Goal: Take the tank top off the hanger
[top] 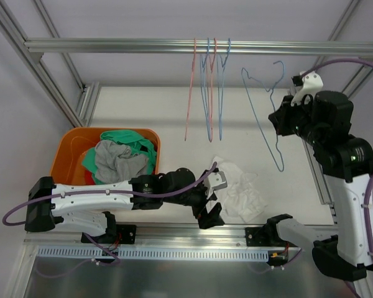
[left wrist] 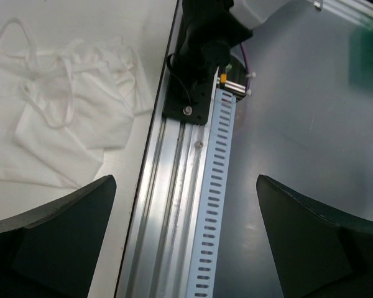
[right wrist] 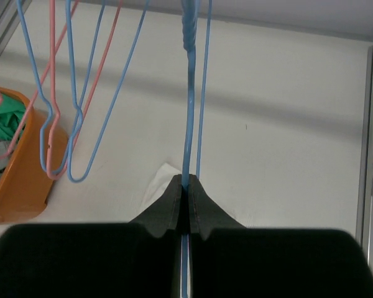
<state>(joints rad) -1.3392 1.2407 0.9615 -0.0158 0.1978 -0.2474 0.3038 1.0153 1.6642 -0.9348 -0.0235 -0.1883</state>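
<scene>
I need to next move my left gripper to the white tank top's crumpled body (top: 241, 199) (left wrist: 89, 109), beside its looped strap toward the front rail, and close it there.
The white tank top (top: 239, 192) lies crumpled on the table near the front edge, off the hanger; it also shows in the left wrist view (left wrist: 62, 118). My right gripper (top: 280, 118) is shut on a bare blue wire hanger (top: 270, 118) and holds it up in the air; in the right wrist view (right wrist: 186, 186) the blue wire (right wrist: 189, 112) runs between the closed jaws. My left gripper (top: 214, 198) is open and empty, just left of the tank top, over the table's front rail (left wrist: 174, 205).
An orange bin (top: 71, 146) with green and grey clothes stands at the left. Several pink and blue empty hangers (top: 208, 87) hang from the overhead rail (top: 174, 45). Aluminium frame posts stand at both sides.
</scene>
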